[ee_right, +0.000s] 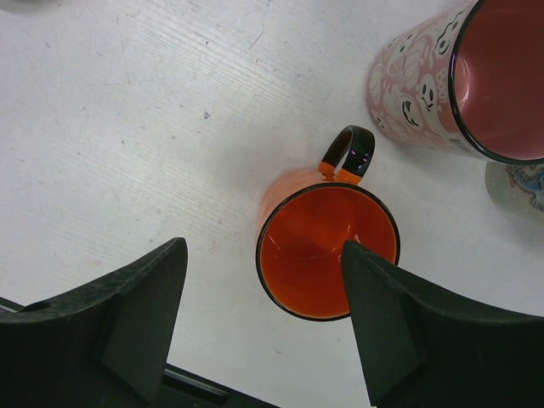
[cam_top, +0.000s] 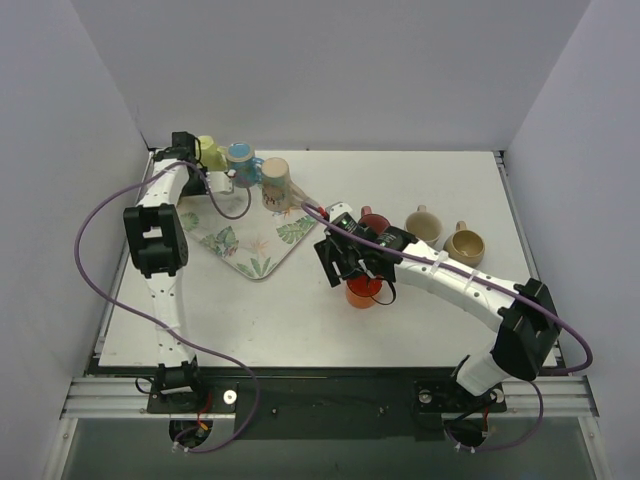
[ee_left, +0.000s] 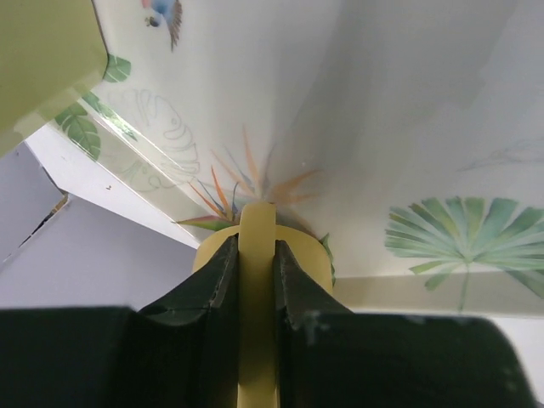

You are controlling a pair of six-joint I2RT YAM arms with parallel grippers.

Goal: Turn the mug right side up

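Note:
I need to next move my open right gripper away from the orange mug and close it on the rim [cam_top: 214, 168] of the mug that my left gripper holds.
My left gripper [ee_left: 255, 244] is shut on the handle [ee_left: 257, 306] of a yellow mug [ee_left: 299, 248]. In the top view this gripper [cam_top: 238, 181] holds the mug [cam_top: 276, 185] tilted above the far corner of a leaf-print placemat [cam_top: 250, 243]. I cannot tell which way its opening faces. My right gripper [ee_right: 263, 280] is open and hovers over an orange mug [ee_right: 327, 246]. That mug stands upright with its mouth up and its black handle [ee_right: 350, 151] pointing away. In the top view the right gripper [cam_top: 350, 268] sits just above the orange mug [cam_top: 362, 292].
A yellow-green mug [cam_top: 207, 150] and a blue mug [cam_top: 240, 157] stand at the back left. A pink ghost-print mug [ee_right: 425, 85] stands beside the orange one. Two beige mugs [cam_top: 424, 225] [cam_top: 464, 245] stand to the right. Walls enclose the table.

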